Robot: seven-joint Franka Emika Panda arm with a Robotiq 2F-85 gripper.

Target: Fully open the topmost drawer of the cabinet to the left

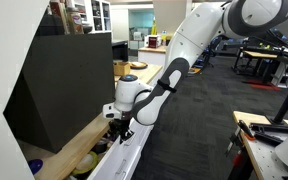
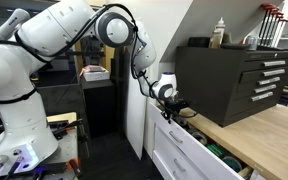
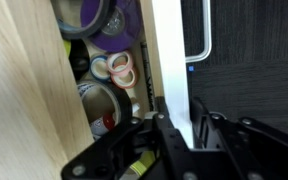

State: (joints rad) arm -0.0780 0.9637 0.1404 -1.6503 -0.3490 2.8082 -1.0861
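Next, my gripper releases the white front, pulled all the way out over the dark carpet (image 1: 161, 158) in front of the cabinet.
The cabinet (image 1: 72, 148) is long, low and white with a light wood top (image 2: 267, 131). Its topmost drawer (image 2: 206, 149) stands partly pulled out, seen in both exterior views (image 1: 121, 160). In the wrist view its white front (image 3: 170, 60) runs up the picture, with tape rolls (image 3: 120, 68) and purple clutter inside to the left of it. My gripper (image 3: 180, 128) straddles the top edge of that front, one finger inside the drawer and one outside, closed on it. It shows at the drawer's far end in exterior view 2 (image 1: 121, 127) (image 2: 174, 110).
A big dark grey box (image 1: 64, 85) stands on the wood top, close behind the gripper; it also shows in an exterior view (image 2: 234, 75). Deeper white drawer fronts (image 2: 179, 162) lie below. Dark carpet (image 3: 254, 60) lies in front of the cabinet. A workbench (image 1: 259, 130) stands across the aisle.
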